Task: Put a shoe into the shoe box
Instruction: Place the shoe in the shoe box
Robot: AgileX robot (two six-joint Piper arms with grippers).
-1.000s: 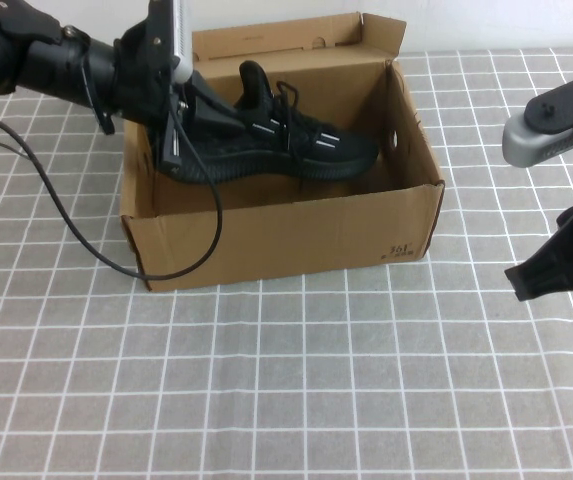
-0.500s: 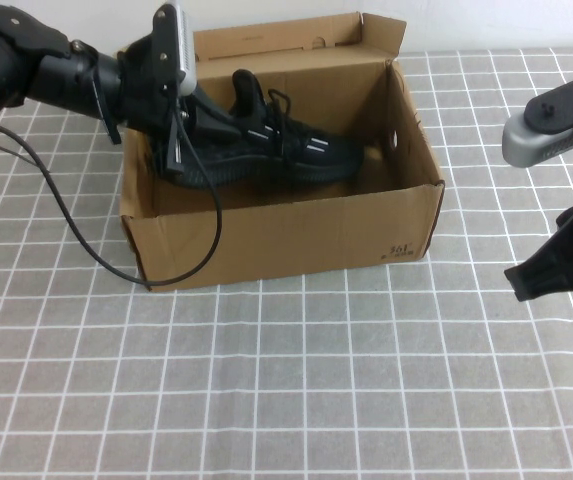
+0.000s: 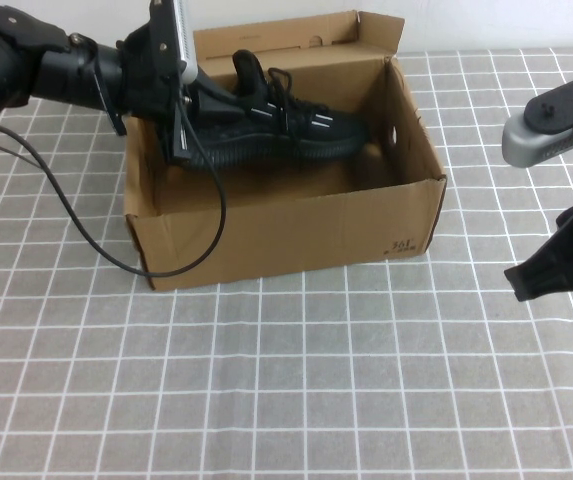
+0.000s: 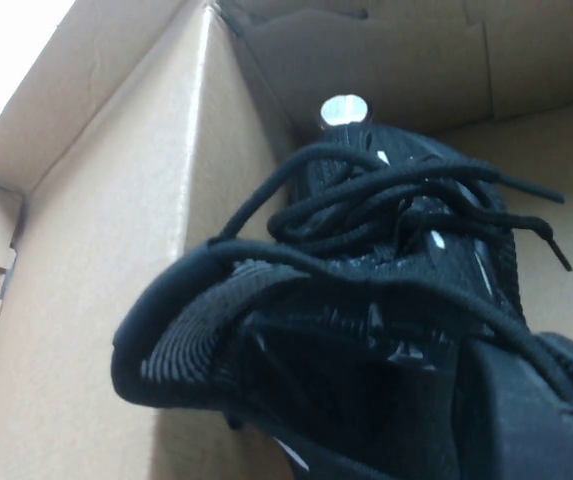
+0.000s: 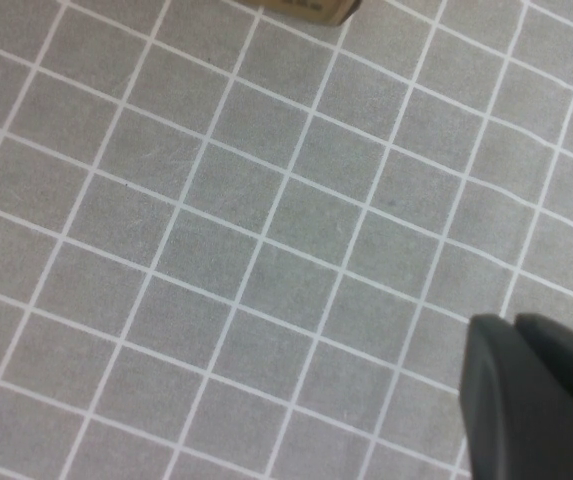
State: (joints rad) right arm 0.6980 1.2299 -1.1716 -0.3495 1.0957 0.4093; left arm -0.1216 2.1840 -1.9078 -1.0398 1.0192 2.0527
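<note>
Next, the left gripper releases the black knit shoe, now hanging above the box floor, lengthwise on the box's bottom (image 3: 261, 168), just in front of the box's back cardboard side.
The black knit shoe (image 3: 276, 135) hangs inside the open brown shoe box (image 3: 286, 235), heel to the left, toe pointing right, above the box floor. My left gripper (image 3: 191, 112) reaches in over the box's left wall and is shut on the shoe's heel. In the left wrist view the shoe (image 4: 366, 290) fills the frame, laces on top, with a cardboard wall (image 4: 116, 250) beside it and one dark finger (image 4: 536, 420) pressed on the heel. My right gripper (image 3: 528, 280) hovers over the cloth to the right of the box, shut and holding nothing (image 5: 513, 325).
A grey cloth with a white grid (image 3: 296, 380) covers the table. The box's lid flap (image 3: 296, 40) stands up at the back. A black cable (image 3: 76, 225) loops from the left arm down in front of the box's left corner.
The left gripper has carried the shoe slightly back and up inside the box, and its toe now sits higher. The right arm has not moved.
</note>
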